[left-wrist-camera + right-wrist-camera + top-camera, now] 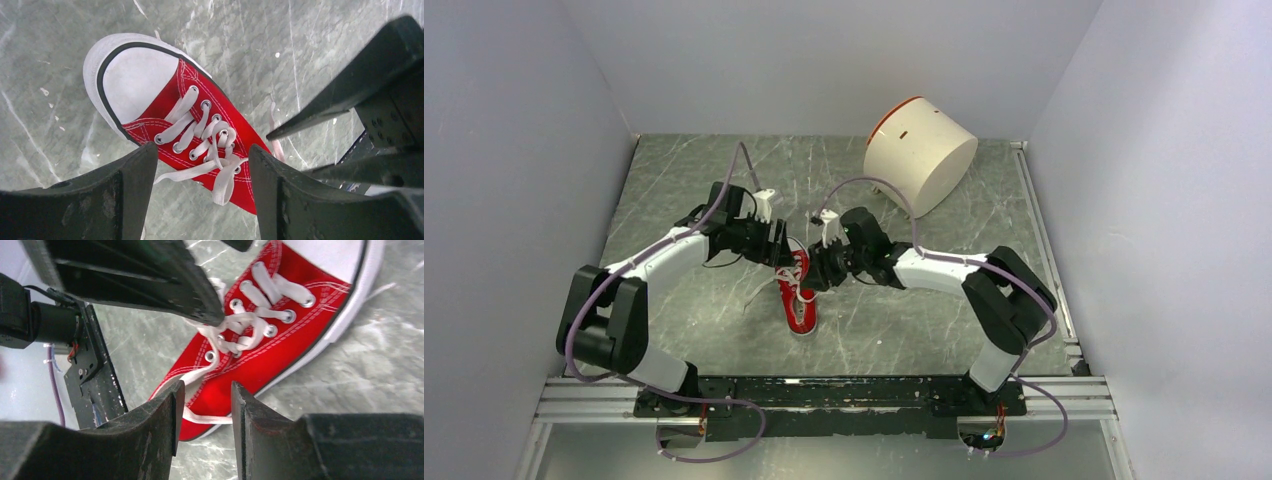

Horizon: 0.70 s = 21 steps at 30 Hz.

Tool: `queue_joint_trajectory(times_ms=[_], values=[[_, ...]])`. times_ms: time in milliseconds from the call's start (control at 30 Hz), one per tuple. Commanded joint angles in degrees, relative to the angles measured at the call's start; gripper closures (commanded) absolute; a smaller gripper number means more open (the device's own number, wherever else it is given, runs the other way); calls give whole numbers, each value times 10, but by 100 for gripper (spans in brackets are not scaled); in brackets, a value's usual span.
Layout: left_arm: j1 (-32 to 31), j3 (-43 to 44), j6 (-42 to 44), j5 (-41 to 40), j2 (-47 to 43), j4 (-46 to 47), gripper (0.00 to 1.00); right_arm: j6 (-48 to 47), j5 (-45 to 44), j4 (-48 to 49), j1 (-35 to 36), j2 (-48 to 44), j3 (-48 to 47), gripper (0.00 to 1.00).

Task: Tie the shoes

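Observation:
The white laces lie crossed in a loose loop over the upper eyelets, so my left gripper should pinch the laces' crossing (228,163) while my right gripper takes the loose piece of lace.
The red sneaker (797,296) with a white toe cap lies on the marbled table, toe toward the far edge. Its white laces (210,142) are threaded through the eyelets, and their loose ends trail off the shoe's side. My left gripper (781,250) hovers over the laces from the left. It is open and empty, with the lace ends between its fingers (202,167). My right gripper (820,268) is open at the shoe's right side (205,402), and a lace strand (210,416) runs across the gap. The shoe (260,357) takes up part of the right wrist view.
A white cylindrical container (919,152) with a red rim lies on its side at the back right. Grey walls enclose the table on three sides. A metal rail (824,395) runs along the near edge by the arm bases.

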<state>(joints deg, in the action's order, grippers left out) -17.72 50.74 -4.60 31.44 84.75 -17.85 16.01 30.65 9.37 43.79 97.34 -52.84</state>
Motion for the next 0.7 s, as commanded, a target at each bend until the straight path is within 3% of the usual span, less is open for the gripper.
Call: queue_joint_trajectory(times_ms=[0,233,467,667], values=[[0,16,19,26,8,9,28,-22,-2,23,28,9,0,57],[0,-4,20,48,16,13,29,-40,-62,43,50,28,1,58],[0,-3,26,70,46,16,37,-42,-88,43,50,26,2,92],[-4,13,32,77,74,7,44,-37,-86,50,50,16,10,99]])
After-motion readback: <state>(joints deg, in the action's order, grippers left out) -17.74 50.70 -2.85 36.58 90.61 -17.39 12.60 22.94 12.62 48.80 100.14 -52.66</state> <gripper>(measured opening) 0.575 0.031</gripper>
